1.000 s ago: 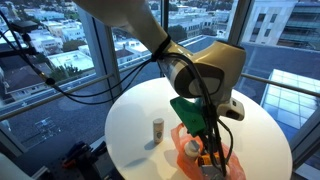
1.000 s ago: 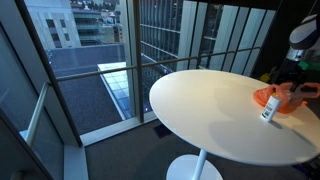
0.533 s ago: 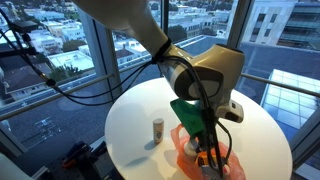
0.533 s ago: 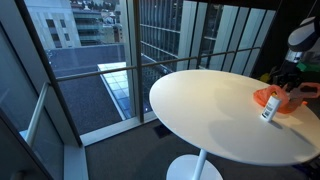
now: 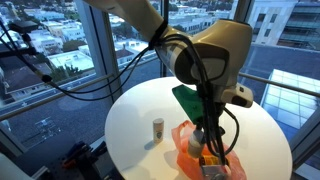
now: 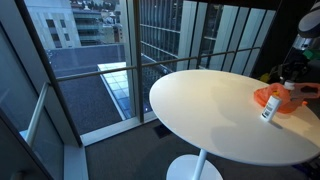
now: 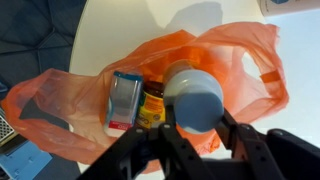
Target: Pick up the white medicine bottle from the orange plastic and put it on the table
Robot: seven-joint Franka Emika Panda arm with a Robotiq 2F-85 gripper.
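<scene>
I should use my gripper to put the white medicine bottle beside the small white bottle on the table [image 5: 146,134], farther from the orange plastic.
The white medicine bottle [image 7: 193,95] fills the middle of the wrist view, its round end facing the camera. My gripper [image 7: 196,119] is shut on it, one finger on each side. The bottle hangs just above the crumpled orange plastic [image 7: 235,55], which lies on the round white table [image 7: 120,30]. A blue-and-white box [image 7: 124,100] and an amber bottle with a yellow label [image 7: 152,103] lie in the orange plastic. In an exterior view the gripper [image 5: 200,140] holds the bottle [image 5: 197,137] over the orange plastic [image 5: 183,152].
A second small white bottle [image 5: 158,129] stands upright on the table [image 5: 130,105] beside the bag; it also shows as the bottle [image 6: 267,111] next to the orange plastic [image 6: 268,97]. The table edge and floor-to-ceiling windows [image 6: 170,40] lie beyond.
The jaws have closed on the white medicine bottle, and the arm has risen, lifting it off the orange plastic.
</scene>
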